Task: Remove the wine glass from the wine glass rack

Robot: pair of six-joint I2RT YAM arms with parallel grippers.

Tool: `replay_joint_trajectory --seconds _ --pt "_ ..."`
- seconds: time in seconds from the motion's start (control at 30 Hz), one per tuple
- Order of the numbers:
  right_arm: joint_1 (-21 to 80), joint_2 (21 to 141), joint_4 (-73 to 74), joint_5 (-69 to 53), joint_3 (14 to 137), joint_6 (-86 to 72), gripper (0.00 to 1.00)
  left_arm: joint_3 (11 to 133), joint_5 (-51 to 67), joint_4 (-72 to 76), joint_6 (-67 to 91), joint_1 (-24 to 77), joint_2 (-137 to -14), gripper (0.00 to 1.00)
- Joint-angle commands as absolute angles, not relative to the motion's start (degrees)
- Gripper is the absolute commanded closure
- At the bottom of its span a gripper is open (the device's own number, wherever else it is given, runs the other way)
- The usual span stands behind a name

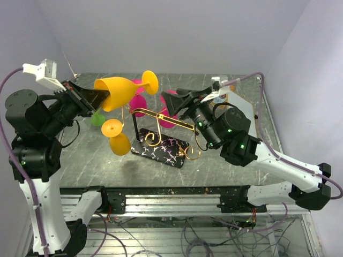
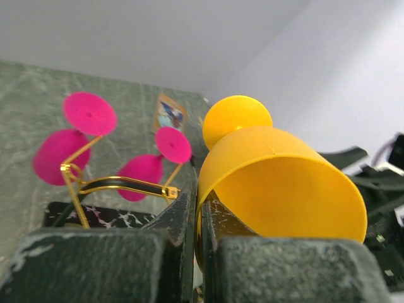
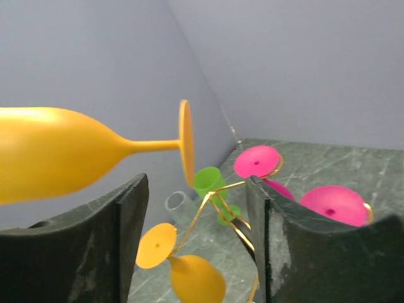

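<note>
My left gripper is holding the yellow wine glass. It will let go of it on the table (image 1: 83,150) between the green glass and the front edge.
My left gripper (image 1: 99,99) is shut on the rim of a yellow wine glass (image 1: 122,90) and holds it on its side in the air, above and clear of the rack's left arm. The left wrist view shows the fingers (image 2: 180,218) pinching the rim of the glass (image 2: 284,183). The wine glass rack (image 1: 161,149) stands mid-table, with gold arms (image 2: 120,185) and a black patterned base. My right gripper (image 1: 170,104) is open at the rack's top; the right wrist view shows it (image 3: 197,183) in the air, clear of the gold arms (image 3: 196,218), with the held glass (image 3: 57,151) beyond.
A second yellow glass (image 1: 117,138) hangs upside down from the rack's left arm. Pink glasses (image 1: 138,101) (image 1: 169,116) hang at the back. A green glass (image 1: 97,119) and a clear glass (image 3: 177,202) stand upright on the table to the left. A card (image 2: 169,113) stands far back.
</note>
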State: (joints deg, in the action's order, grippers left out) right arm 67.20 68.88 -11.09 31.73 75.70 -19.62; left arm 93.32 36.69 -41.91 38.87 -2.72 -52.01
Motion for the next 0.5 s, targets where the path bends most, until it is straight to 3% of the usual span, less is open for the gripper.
replay_joint_trajectory --seconds 0.0,0.27,0.47 --pt "67.30 64.37 -10.43 34.87 74.01 -17.86 0.33 98.55 19.51 -51.34 36.78 -2.30 -50.31 0.93" --pt "67.31 59.42 -7.30 38.18 70.76 -17.88 0.29 99.17 -12.99 -60.72 36.89 -2.29 -46.37 0.93" --pt "67.24 58.38 -5.58 38.91 70.03 -17.97 0.30 99.20 -20.59 -69.39 35.96 -2.31 -53.29 0.93"
